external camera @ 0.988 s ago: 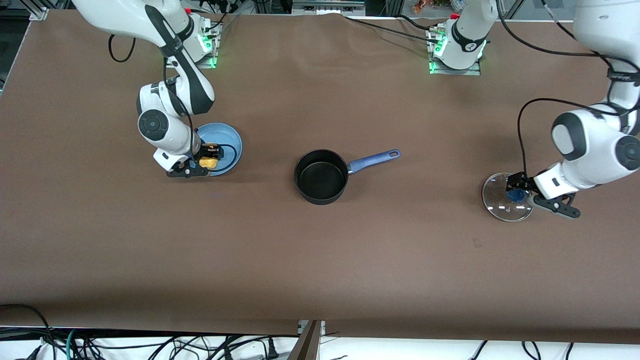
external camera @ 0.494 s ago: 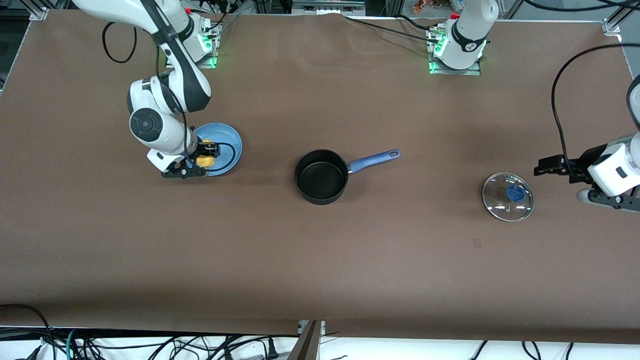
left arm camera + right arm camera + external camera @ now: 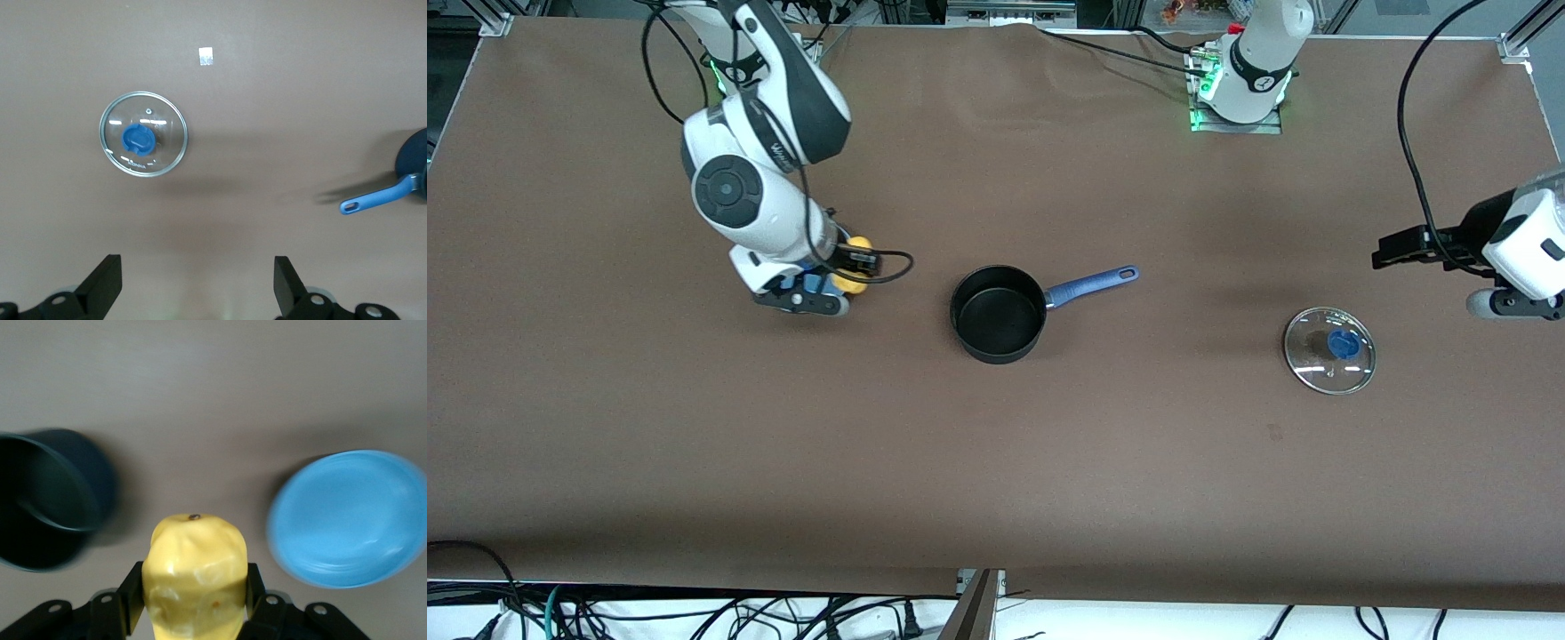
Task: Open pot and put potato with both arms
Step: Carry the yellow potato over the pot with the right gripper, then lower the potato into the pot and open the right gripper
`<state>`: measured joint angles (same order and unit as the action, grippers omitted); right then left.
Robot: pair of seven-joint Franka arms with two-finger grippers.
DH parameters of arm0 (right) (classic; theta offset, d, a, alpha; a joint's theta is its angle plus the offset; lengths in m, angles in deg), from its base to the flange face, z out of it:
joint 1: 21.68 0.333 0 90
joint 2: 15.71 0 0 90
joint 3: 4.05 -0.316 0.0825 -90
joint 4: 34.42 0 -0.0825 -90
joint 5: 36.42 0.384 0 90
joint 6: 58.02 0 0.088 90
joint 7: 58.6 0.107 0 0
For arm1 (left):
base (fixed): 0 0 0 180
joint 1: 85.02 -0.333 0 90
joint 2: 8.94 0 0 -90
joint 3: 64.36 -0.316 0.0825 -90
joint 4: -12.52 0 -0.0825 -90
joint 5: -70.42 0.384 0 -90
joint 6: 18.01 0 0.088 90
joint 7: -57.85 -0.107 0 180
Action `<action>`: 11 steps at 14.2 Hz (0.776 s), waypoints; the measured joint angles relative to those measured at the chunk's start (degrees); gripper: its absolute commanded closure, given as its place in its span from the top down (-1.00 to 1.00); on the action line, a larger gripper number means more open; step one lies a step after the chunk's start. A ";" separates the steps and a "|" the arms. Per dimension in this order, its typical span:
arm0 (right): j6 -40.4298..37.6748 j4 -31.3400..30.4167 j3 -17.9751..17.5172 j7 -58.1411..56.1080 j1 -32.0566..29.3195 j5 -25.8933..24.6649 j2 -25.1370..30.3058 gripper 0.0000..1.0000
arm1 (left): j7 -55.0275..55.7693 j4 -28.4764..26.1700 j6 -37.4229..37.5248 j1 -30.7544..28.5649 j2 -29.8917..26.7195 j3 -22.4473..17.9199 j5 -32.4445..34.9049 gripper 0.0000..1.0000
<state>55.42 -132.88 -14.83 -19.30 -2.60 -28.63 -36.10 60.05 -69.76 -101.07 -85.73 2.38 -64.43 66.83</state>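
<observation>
I need to let go of the yellow potato with my right gripper on the bottom of the uncovered black pot (image 3: 1008, 326) (image 3: 32, 500).
The black pot (image 3: 998, 313) with its blue handle (image 3: 1094, 283) stands uncovered in the middle of the table. Its glass lid (image 3: 1329, 349) with the blue knob lies flat on the table toward the left arm's end. My right gripper (image 3: 854, 264) is shut on the yellow potato (image 3: 857, 243), in the air between the blue plate and the pot. In the right wrist view the potato (image 3: 195, 577) sits between the fingers, with the pot (image 3: 50, 497) beside it. My left gripper (image 3: 1392, 249) is open and empty, raised beside the lid (image 3: 143, 133).
The blue plate (image 3: 812, 285) is mostly hidden under the right arm; it shows empty in the right wrist view (image 3: 350, 517). A small white tag (image 3: 207, 57) lies on the brown cloth near the lid. Cables run along the table's edges.
The right gripper lifted the potato off the blue plate and carried it toward the pot. The left gripper rose and drew away from the lid.
</observation>
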 measured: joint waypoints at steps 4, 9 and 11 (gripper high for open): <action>1.86 15.23 -0.12 10.59 5.95 0.63 -12.93 -0.26 | 1.02 -0.03 0.35 -0.07 -0.60 0.52 0.85 1.00; 11.87 22.74 -0.03 13.35 10.95 0.03 -23.75 -0.26 | 1.03 -0.04 0.36 -0.08 -0.60 0.54 0.85 1.00; 12.45 22.95 -0.02 13.62 12.17 -1.98 -25.26 -0.26 | 1.03 -0.04 0.36 -0.07 -0.60 0.60 0.85 1.00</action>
<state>67.87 -109.93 -14.85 -5.68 9.57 -30.60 -61.35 61.07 -69.81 -100.71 -85.80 1.78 -63.83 67.68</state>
